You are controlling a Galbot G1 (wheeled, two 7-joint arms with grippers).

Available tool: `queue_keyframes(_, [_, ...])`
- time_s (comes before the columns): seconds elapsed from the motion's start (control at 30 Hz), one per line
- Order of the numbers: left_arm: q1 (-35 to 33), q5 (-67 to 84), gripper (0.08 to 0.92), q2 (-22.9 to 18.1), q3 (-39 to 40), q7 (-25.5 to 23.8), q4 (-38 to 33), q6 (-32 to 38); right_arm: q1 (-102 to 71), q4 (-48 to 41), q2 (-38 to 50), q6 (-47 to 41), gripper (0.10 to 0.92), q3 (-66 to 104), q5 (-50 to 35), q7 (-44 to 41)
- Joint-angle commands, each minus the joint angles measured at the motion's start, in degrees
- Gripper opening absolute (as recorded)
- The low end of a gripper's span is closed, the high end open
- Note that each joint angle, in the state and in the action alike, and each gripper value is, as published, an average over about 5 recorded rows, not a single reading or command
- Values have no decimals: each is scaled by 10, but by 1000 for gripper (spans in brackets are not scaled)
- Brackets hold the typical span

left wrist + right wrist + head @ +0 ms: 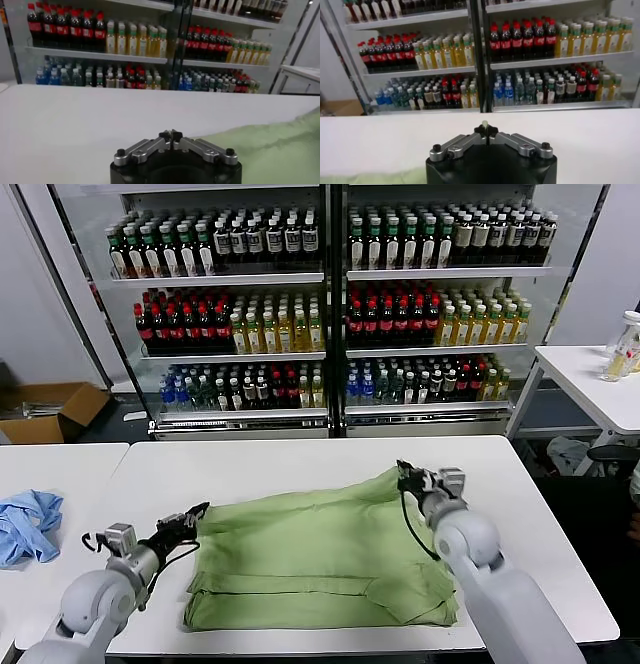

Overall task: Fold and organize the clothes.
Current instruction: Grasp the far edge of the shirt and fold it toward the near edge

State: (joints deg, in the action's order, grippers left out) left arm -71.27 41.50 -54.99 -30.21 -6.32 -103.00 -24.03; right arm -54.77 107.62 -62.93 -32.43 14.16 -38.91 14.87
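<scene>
I will use my left gripper to release the light green shirt's far corner just short of the far side of the shirt's folded band point(202, 555).
The light green shirt point(320, 554) lies on the white table point(300, 459), its near part folded into a long band; the print and buttons are hidden. My right gripper point(403, 475) is at the shirt's far right corner, shut on a small pale green bit of fabric that shows between its tips in the right wrist view point(485, 129). My left gripper point(200, 510) sits low at the shirt's left edge. It is shut on the shirt's far left corner, and in the left wrist view the rest of the shirt point(280, 150) lies beside it.
A light blue garment point(28, 524) lies on the neighbouring table at the left. Glass-door drink coolers point(330, 304) stand behind the table. A white side table point(590, 379) with bottles is at the far right. A cardboard box point(50, 412) sits on the floor at the left.
</scene>
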Motion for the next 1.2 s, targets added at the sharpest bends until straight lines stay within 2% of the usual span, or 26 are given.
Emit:
queue_keyframes(0.03, [-117,12,81,7,-41,2,-74,11,-143,153,52,-7,107,41,-13,7])
queue_keyframes(0.2, [-139,10,81,5,-52,-6,-83,13,-167,173,53,-7,107,52,-4,7])
queue_keyframes(0.6, [-139,0,81,4,-48,-26,-83,1,-242,216,63,-7,107,110,-2,4])
queue_keyframes(0.87, [-134,-9,81,10,-55,-32,-60,-13,-291,228,50,-7,107,123,27,2])
queue_keyframes(1.2, [-140,-7,81,10,-61,-52,-68,-22,-332,242,41,-8,107,122,48,2])
